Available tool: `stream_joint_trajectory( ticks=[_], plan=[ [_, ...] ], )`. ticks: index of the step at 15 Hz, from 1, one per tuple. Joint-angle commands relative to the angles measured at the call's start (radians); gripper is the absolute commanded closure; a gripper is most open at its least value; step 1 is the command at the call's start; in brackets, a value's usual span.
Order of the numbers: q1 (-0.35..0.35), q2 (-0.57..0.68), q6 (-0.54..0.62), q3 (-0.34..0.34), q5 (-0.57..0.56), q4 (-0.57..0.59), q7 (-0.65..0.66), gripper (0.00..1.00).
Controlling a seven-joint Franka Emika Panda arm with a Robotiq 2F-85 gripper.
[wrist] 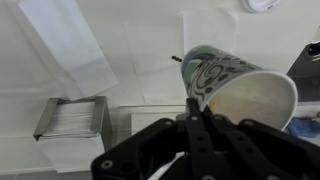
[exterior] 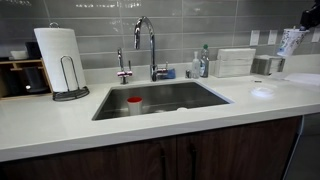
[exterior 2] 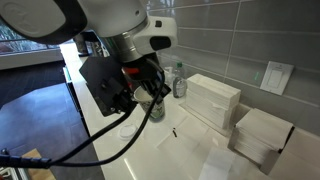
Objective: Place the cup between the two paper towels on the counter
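Next, I let go of the cup on the white counter (exterior: 266,77) just in front of the silver box.
My gripper (wrist: 193,108) is shut on the rim of the cup (wrist: 232,82), a pale cup with a blue-green pattern that lies tilted, its open mouth towards the camera. In both exterior views the cup (exterior: 291,42) (exterior 2: 153,101) hangs in the gripper (exterior 2: 140,90) above the white counter (exterior: 60,120) (exterior 2: 190,147). In an exterior view, two stacks of folded paper towels (exterior 2: 212,100) (exterior 2: 262,137) sit on the counter to the right of the cup. One stack (wrist: 72,118) shows in the wrist view, below and left of the cup.
A steel sink (exterior: 205,100) holds a red-topped white container (exterior: 134,104), with a faucet (exterior: 150,45) and bottles (exterior: 203,62) behind it. A paper towel roll on a stand (exterior: 60,58) is at the left. Folded towels (exterior: 235,62) stand by the tiled wall.
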Motion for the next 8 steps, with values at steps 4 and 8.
stream_joint_trajectory(
  ticks=[4, 8],
  plan=[
    [0.017, 0.079, -0.039, -0.032, 0.052, 0.098, 0.093, 0.99],
    [0.008, 0.217, -0.035, -0.049, 0.114, 0.221, 0.241, 0.99]
  ],
)
